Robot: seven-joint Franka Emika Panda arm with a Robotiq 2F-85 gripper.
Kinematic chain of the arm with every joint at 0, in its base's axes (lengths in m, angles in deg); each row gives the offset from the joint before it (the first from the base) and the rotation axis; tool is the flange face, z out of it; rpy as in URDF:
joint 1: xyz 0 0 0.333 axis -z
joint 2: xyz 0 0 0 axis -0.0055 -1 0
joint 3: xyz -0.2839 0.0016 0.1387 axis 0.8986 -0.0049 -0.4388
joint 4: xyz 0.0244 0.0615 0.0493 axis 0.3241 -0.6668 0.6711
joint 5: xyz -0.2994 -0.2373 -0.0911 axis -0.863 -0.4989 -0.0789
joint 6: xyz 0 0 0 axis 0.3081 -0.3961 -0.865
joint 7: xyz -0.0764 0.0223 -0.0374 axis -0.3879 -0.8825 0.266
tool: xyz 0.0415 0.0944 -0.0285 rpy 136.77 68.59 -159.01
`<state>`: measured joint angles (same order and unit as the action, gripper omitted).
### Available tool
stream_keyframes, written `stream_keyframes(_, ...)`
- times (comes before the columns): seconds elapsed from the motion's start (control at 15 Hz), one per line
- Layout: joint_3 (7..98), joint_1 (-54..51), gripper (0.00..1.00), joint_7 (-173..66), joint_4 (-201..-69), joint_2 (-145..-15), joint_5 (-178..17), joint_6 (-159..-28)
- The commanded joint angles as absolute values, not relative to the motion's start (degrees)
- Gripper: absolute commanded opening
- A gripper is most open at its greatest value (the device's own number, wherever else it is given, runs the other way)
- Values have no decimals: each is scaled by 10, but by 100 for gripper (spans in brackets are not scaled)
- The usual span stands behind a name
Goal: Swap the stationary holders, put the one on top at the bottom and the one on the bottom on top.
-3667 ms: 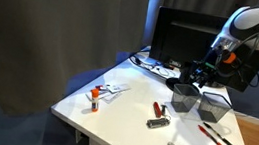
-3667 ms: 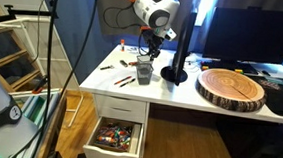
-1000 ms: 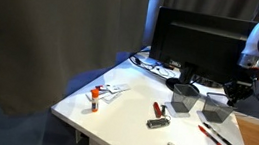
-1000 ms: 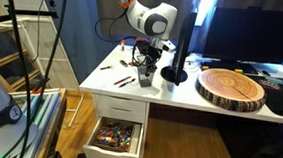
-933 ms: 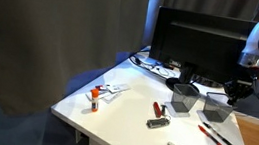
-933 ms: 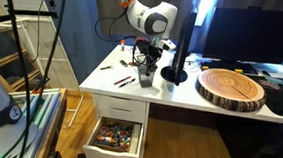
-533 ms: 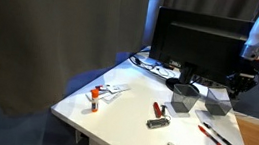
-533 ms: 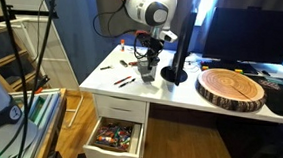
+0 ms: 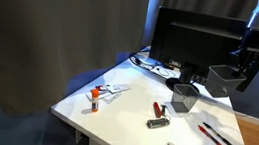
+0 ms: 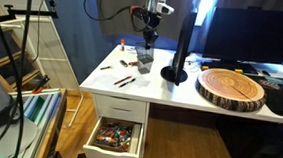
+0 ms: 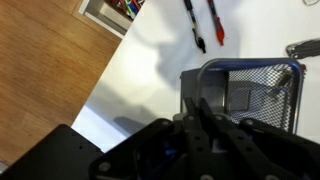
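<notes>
My gripper is going to the darker mesh pot [image 9: 186, 96] [image 11: 244, 103] by the monitor base. It will let go of the grey mesh pen pot inside that pot.
In an exterior view my gripper [image 9: 239, 71] hangs above the desk's right end, shut on the rim of the lighter grey see-through mesh pen pot [image 9: 221, 81], which is lifted clear of the desk. The darker, near-black mesh pot [image 9: 184, 96] stands on the desk below and to its left. From the other side, the lifted grey pot [image 10: 145, 59] hangs under the gripper [image 10: 148, 44]. In the wrist view the shut fingers [image 11: 197, 108] pinch one wall of the grey pot [image 11: 250, 92], with the white desk beneath it.
A black monitor [image 9: 192, 38] stands behind the pots on a round base [image 10: 174, 73]. Red and black pens [image 9: 216, 138] lie near the front right edge. A multi-tool [image 9: 158, 115] and a red pocket knife [image 9: 95, 96] lie mid-desk. A round wooden slab [image 10: 233, 87] sits nearby, and a drawer is open under the pots' end of the desk.
The gripper has risen with the lighter grey pot, lifting it off the desk beside the dark pot. The dark pot has not moved.
</notes>
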<state>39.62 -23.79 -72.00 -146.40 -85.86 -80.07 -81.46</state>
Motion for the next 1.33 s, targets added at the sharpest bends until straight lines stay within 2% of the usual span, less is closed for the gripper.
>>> stream_keyframes(0.0, 375, -238, 2, -680, -1410, -874, -816, -788)
stream_keyframes(0.67, 347, -236, 2, -593, -1279, -1001, -775, -795)
stream_keyframes(1.27, 345, -237, 2, -589, -1220, -1054, -740, -776)
